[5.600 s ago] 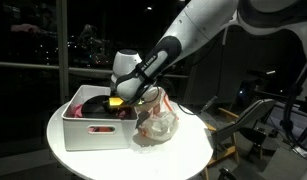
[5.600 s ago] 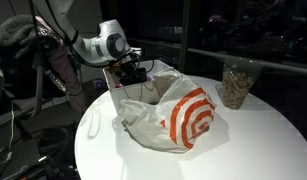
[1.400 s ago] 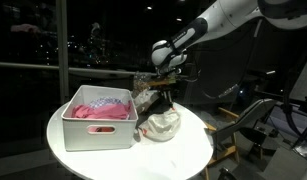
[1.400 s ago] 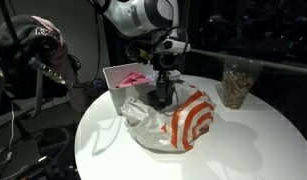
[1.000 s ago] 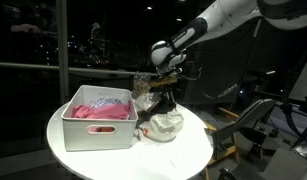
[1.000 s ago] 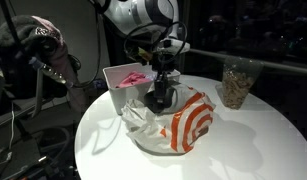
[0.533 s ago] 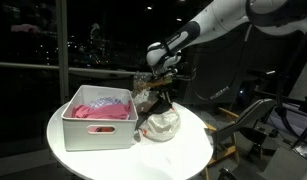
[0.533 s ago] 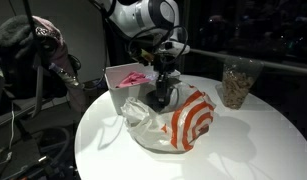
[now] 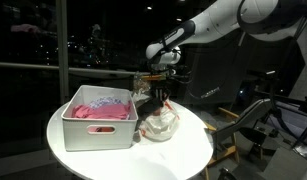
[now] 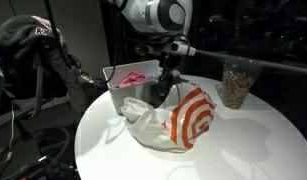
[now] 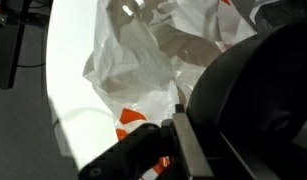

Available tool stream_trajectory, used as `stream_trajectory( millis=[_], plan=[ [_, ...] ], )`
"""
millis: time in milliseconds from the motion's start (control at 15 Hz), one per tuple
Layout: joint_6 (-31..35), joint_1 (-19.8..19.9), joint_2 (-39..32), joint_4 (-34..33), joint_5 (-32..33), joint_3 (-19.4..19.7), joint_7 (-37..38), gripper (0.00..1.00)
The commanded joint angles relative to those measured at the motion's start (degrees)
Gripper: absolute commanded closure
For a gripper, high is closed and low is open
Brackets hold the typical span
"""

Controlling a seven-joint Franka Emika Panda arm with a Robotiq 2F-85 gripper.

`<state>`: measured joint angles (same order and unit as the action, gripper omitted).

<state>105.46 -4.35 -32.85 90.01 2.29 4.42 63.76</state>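
I will let go of the dark rounded object with my gripper inside the white plastic bag with red rings (image 11: 196,100).
My gripper (image 9: 158,86) (image 10: 165,76) hangs over the mouth of a white plastic bag (image 9: 159,125) (image 10: 183,120) printed with red rings. It is shut on a dark rounded object (image 9: 153,101) (image 10: 160,93), whose lower end sits at the bag's opening. In the wrist view this dark object (image 11: 255,95) fills the right side, with the crumpled bag (image 11: 143,50) below it. One finger (image 11: 190,150) presses against the object; the other finger is hidden behind it.
A white bin (image 9: 93,130) (image 10: 118,78) holding pink cloth (image 9: 99,108) stands beside the bag on the round white table (image 9: 193,150) (image 10: 253,140). A clear cup of brownish bits (image 10: 235,85) stands at the table's far side. Chairs and dark windows surround the table.
The arm has moved sideways away from the bin with the dark object still gripped, and is now over the bag's mouth. Bag and bin have not moved.
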Motion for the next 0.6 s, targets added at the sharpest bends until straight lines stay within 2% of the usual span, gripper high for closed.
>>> stream_trajectory(
  millis=[0, 200, 533],
  plan=[
    [2.9, 0.6, -1.3, -2.1, -1.1, 0.3, -0.3, 0.97],
    [3.3, 2.1, -1.9, -2.0, -3.4, -0.3, -2.8, 0.97],
    [-1.6, 0.9, -2.0, -2.1, 0.0, 2.6, 1.0, 0.97]
  ],
)
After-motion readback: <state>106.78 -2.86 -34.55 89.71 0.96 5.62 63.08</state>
